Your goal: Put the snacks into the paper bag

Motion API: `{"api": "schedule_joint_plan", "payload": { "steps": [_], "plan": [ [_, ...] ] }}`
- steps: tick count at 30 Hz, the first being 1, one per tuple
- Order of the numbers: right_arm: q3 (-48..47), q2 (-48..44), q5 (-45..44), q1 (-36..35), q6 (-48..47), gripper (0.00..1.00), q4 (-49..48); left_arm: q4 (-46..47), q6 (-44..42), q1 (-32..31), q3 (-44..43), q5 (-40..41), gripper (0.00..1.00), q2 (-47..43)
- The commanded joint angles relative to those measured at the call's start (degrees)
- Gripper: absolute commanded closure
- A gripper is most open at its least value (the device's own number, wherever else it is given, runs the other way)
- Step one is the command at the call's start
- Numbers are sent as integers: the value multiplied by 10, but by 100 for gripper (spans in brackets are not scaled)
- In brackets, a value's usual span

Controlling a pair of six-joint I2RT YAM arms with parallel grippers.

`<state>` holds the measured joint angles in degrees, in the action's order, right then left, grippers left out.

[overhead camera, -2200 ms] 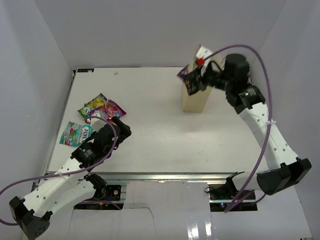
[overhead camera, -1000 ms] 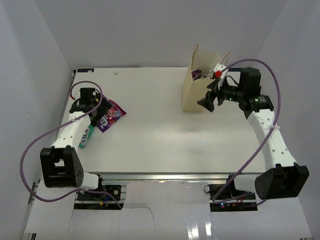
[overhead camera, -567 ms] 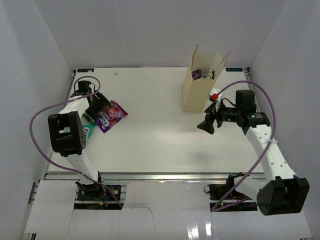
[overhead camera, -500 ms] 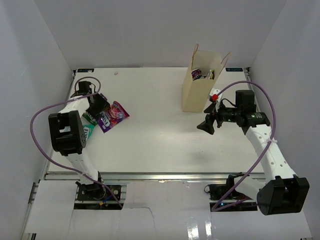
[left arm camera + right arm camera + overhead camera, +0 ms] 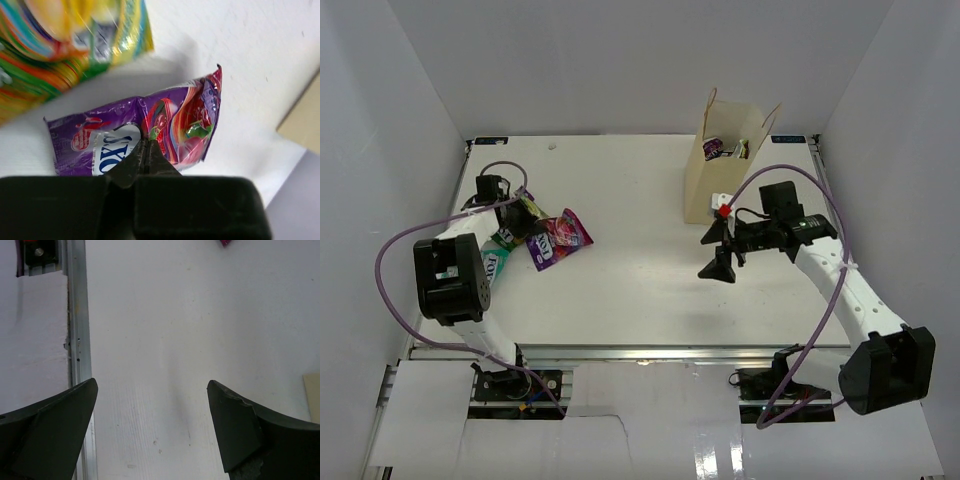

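The purple and pink packet lies far from the robot's right gripper, so next the left gripper slides it closer, then opens and pinches its body (image 5: pixel 551 250) for a handover.
My left gripper (image 5: pixel 533 231) (image 5: pixel 145 143) is shut on the back left edge of a purple and pink snack packet (image 5: pixel 561 238) (image 5: pixel 172 120) at the table's left. A yellow-green multicolour packet (image 5: pixel 507 238) (image 5: pixel 60 45) lies just beside it, partly under the arm. Nearer the left arm's base rests a teal-white packet (image 5: pixel 492 266). The tan paper bag (image 5: pixel 718 185) stands upright at the back right, with snack packets (image 5: pixel 725 150) showing in its open mouth. My right gripper (image 5: pixel 713 254) (image 5: pixel 152 384) hangs open and holds nothing, in front of the bag and a little left of it.
White walls enclose the table on three sides. An aluminium rail (image 5: pixel 76 340) runs along the table's near edge. A corner of the bag (image 5: pixel 313 396) shows at the right of the right wrist view. Purple cables loop off both arms.
My left gripper has shut on the purple and pink packet and drawn it a little right and nearer. The right arm has moved left and down from the bag, its jaws now open.
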<state>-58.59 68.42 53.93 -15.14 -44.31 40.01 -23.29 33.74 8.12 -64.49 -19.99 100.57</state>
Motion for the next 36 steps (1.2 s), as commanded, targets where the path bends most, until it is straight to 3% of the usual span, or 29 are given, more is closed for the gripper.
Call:
{"api": "schedule_joint_plan", "payload": {
  "steps": [1,9,18,25,26,28,30,36],
  "plan": [
    [-35,15,-9,-52,12,4,-9,56,-34,-4,43,-111,100,-70],
    [-72,79,-130,-155,196,5,-138,99,-25,-18,129,-174,100,-134],
    [-75,168,-282,-197,489,2,-290,155,13,-118,214,-159,100,-186],
    [-122,262,-332,-223,541,2,-288,162,51,-149,249,-128,98,-217],
    [-125,273,-333,-224,544,2,-288,136,53,-149,245,-113,78,-225],
    [-129,276,-335,-224,547,2,-288,94,70,-149,235,-39,47,-245],
    [-127,273,-336,-224,543,2,-288,58,86,-149,227,2,28,-253],
    [-110,254,-349,-224,533,2,-291,34,182,-174,206,51,22,-221]
  ]
}}
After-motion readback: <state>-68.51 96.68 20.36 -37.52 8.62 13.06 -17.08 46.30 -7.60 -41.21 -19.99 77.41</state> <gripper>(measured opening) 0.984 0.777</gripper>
